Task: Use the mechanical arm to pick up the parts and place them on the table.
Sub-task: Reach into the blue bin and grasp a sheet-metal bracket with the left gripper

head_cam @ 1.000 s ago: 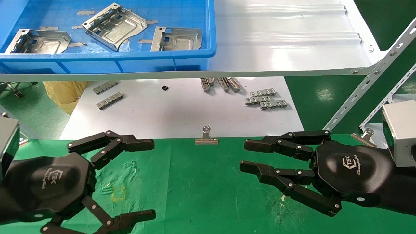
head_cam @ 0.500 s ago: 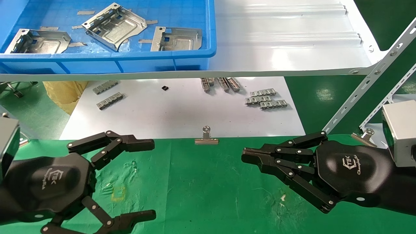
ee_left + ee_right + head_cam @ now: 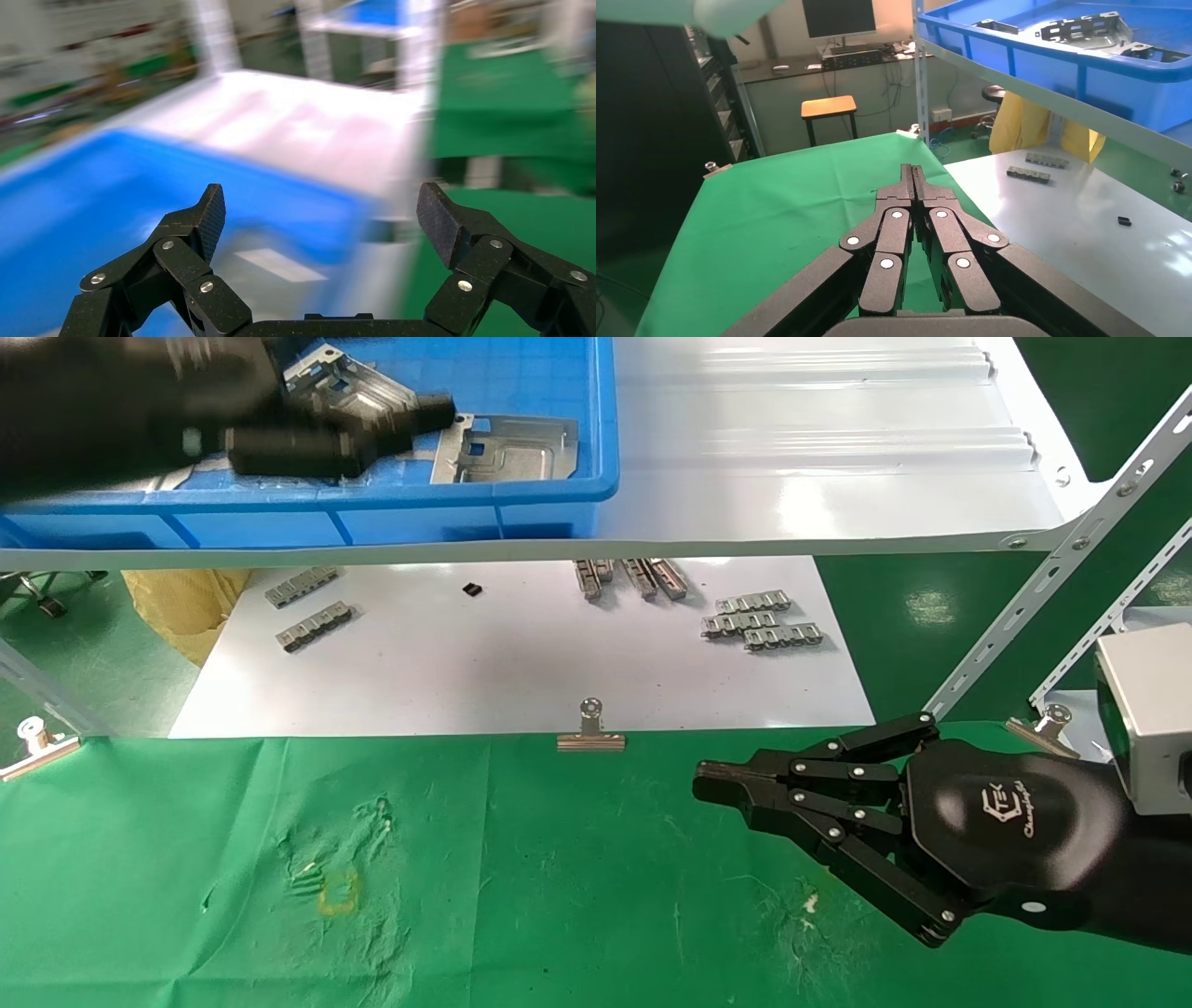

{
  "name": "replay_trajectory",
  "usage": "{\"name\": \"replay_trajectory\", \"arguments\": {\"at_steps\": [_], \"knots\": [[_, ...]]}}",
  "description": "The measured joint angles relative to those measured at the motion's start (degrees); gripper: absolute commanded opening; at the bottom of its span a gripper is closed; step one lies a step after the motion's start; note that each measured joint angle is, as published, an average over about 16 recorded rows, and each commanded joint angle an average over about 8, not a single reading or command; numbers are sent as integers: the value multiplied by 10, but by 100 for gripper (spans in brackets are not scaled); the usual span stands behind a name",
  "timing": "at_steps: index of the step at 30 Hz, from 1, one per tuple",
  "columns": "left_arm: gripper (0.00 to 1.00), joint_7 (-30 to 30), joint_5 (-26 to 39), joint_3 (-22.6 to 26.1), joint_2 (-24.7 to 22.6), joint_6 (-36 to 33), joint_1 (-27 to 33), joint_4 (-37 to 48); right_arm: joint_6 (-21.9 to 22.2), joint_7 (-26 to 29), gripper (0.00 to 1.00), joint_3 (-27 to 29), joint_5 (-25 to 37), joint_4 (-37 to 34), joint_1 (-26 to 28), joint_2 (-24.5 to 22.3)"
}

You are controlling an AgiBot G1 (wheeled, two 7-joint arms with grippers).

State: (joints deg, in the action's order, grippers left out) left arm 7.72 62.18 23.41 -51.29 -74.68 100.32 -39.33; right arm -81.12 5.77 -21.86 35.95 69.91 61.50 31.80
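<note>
I'll close my left gripper on the narrow edge strip [image 3: 307, 369] of the silvery part partly behind its fingers, deeper in the blue bin.
My left gripper [image 3: 391, 430] [image 3: 320, 210] hangs over the blue bin, blurred by motion, open wide with nothing between its fingers. In the bin one silvery part [image 3: 507, 449] lies uncovered just to the right of that gripper. A second part [image 3: 349, 384] shows only partly behind the fingers. From the right wrist view, parts [image 3: 1088, 28] show inside the bin. My right gripper [image 3: 712, 782] [image 3: 912, 175] rests low over the green-clothed table [image 3: 559, 896] at the right, shut on nothing.
The blue bin [image 3: 549, 495] stands on a white ribbed shelf [image 3: 819, 449]. Below it, a white sheet [image 3: 521, 663] holds small grey linked strips [image 3: 764, 621]. A binder clip [image 3: 590, 733] grips the cloth edge. Slanted shelf braces [image 3: 1052, 589] stand at right.
My left arm has lifted off the green cloth and swung up over the blue bin, still open. My right gripper closed its fingers, then stayed where it was.
</note>
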Motion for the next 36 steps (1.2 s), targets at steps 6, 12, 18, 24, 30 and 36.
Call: {"name": "replay_trajectory", "arguments": {"at_steps": [6, 12, 18, 24, 30, 36], "knots": [[75, -31, 85, 33, -55, 85, 98, 160, 0, 0, 0, 0, 0, 0, 0, 0], [1, -39, 145, 64, -91, 145, 155, 266, 0, 0, 0, 0, 0, 0, 0, 0], [0, -36, 184, 88, -109, 171, 186, 327, 0, 0, 0, 0, 0, 0, 0, 0], [0, -36, 203, 101, -117, 182, 203, 358, 0, 0, 0, 0, 0, 0, 0, 0], [0, -40, 215, 109, -121, 188, 211, 373, 0, 0, 0, 0, 0, 0, 0, 0], [0, -44, 220, 113, -121, 188, 217, 381, 0, 0, 0, 0, 0, 0, 0, 0]]}}
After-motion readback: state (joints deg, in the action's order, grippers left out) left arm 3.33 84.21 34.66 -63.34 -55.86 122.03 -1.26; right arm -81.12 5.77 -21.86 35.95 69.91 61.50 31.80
